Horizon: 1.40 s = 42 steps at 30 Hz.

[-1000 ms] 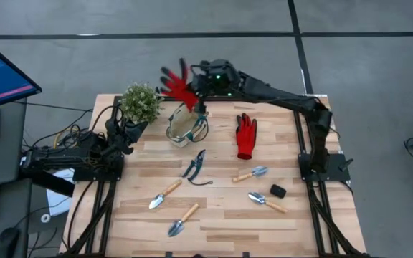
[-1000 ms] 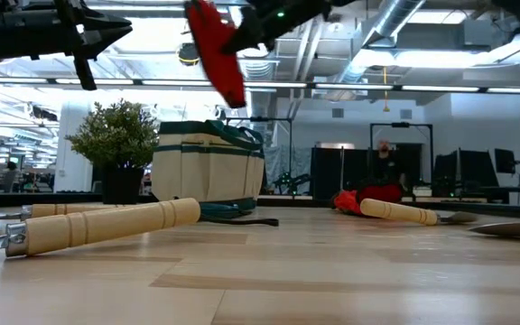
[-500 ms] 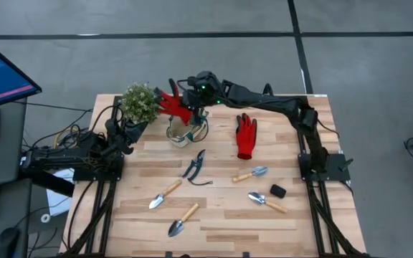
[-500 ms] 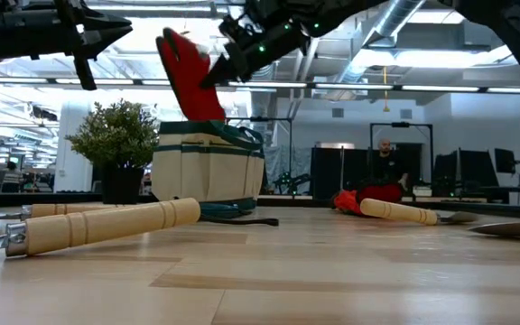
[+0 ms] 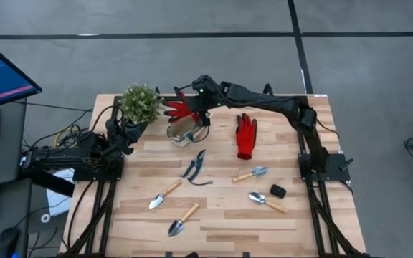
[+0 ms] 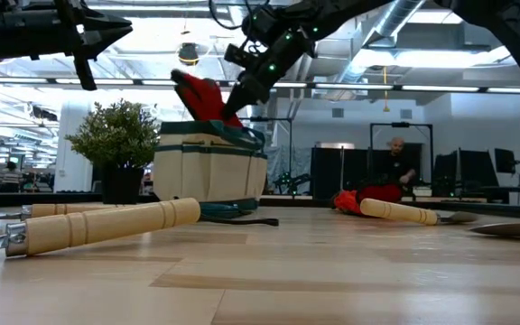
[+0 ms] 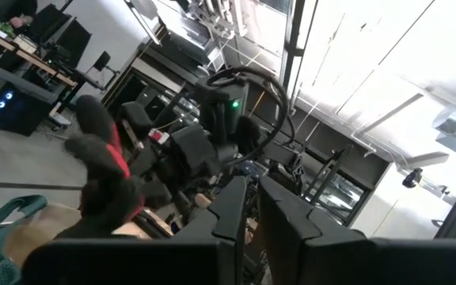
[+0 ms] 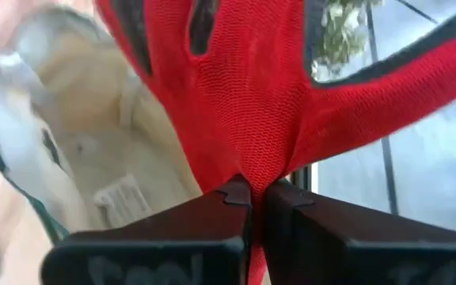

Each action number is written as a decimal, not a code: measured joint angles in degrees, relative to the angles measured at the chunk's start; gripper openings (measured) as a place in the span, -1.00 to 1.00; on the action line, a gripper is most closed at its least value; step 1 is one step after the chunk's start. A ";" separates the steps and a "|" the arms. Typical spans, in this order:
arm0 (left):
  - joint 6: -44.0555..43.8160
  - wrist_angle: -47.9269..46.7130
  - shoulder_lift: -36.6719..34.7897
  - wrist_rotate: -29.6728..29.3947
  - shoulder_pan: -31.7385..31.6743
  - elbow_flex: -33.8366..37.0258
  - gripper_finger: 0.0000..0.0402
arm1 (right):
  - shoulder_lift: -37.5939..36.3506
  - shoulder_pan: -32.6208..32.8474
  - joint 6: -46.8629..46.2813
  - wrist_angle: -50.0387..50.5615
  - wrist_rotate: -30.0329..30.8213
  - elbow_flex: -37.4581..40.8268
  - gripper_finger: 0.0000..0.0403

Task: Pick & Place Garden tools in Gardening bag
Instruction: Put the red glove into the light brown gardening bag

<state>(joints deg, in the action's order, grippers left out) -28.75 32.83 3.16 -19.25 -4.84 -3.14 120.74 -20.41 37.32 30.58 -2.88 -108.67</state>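
Note:
I need to use my right gripper to release the red glove inside the open gardening bag (image 5: 190, 125) (image 8: 165, 172), in the half that is nearer the green plant.
My right gripper (image 5: 195, 115) is shut on a red glove (image 5: 179, 110), right over the open mouth of the beige, green-trimmed gardening bag (image 5: 186, 132) at the table's far middle. The right wrist view looks past the glove (image 8: 236, 103) into the bag's pale inside (image 8: 109, 150). A second red glove (image 5: 247, 136) lies flat to the right of the bag. The pruning shears (image 5: 194, 166) and several wooden-handled trowels (image 5: 165, 193) lie nearer the front. My left gripper (image 5: 130, 127) waits shut at the left, raised beside the plant. My right gripper pinches the glove near its cuff end (image 8: 248, 170) between its two fingers. They slant down at it from the table's right. The glove's own fingers (image 5: 172, 109) spread away toward the left. The glove (image 6: 201, 95) is off the table, tilted, just above the bag's rim (image 6: 210, 131).
A bushy green plant (image 5: 140, 102) in a dark pot stands just left of the bag. A small black lump (image 5: 278, 191) lies at the right front. A big wooden handle (image 6: 106, 226) lies close to the low camera. Bare wood shows between the bag and the shears.
My right gripper has come down toward the bag, tipping its fingers downward and rolling at the wrist, still shut on the glove. The glove hung high above the bag before. It now sits low at the bag's mouth, with its fingers turned toward the left.

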 joint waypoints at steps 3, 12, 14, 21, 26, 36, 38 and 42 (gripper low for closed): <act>0.00 0.01 0.00 0.00 0.00 0.00 -0.83 | 0.51 0.63 1.39 1.37 1.88 0.18 -1.00; 0.00 -0.03 0.00 0.00 0.00 0.00 -0.83 | 2.68 2.29 3.79 4.42 6.26 0.03 -1.00; 0.00 -0.19 0.00 0.00 0.00 0.00 -0.83 | 3.27 2.32 4.28 6.39 7.32 0.20 -1.00; 0.00 -0.25 0.02 0.00 0.00 0.00 -0.83 | 4.28 2.39 4.85 10.05 10.14 0.16 -0.96; 0.00 -0.25 0.02 -0.68 0.00 0.00 -0.83 | 3.87 2.30 4.85 8.65 12.01 0.16 -0.75; 0.00 -0.69 0.02 -3.23 0.00 0.00 -0.83 | 3.65 2.28 4.80 16.19 14.91 -3.21 0.10; 0.00 -0.81 0.01 -3.24 0.00 0.00 -0.83 | 3.69 2.30 4.41 17.77 14.80 -5.15 0.27; 0.00 -0.88 0.02 -3.23 0.00 0.00 -0.83 | 3.63 2.32 3.43 20.77 14.77 -11.35 0.47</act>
<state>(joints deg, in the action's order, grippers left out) -28.75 31.94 3.18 -22.48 -4.84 -3.14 124.38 -18.09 40.76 51.35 11.90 -120.01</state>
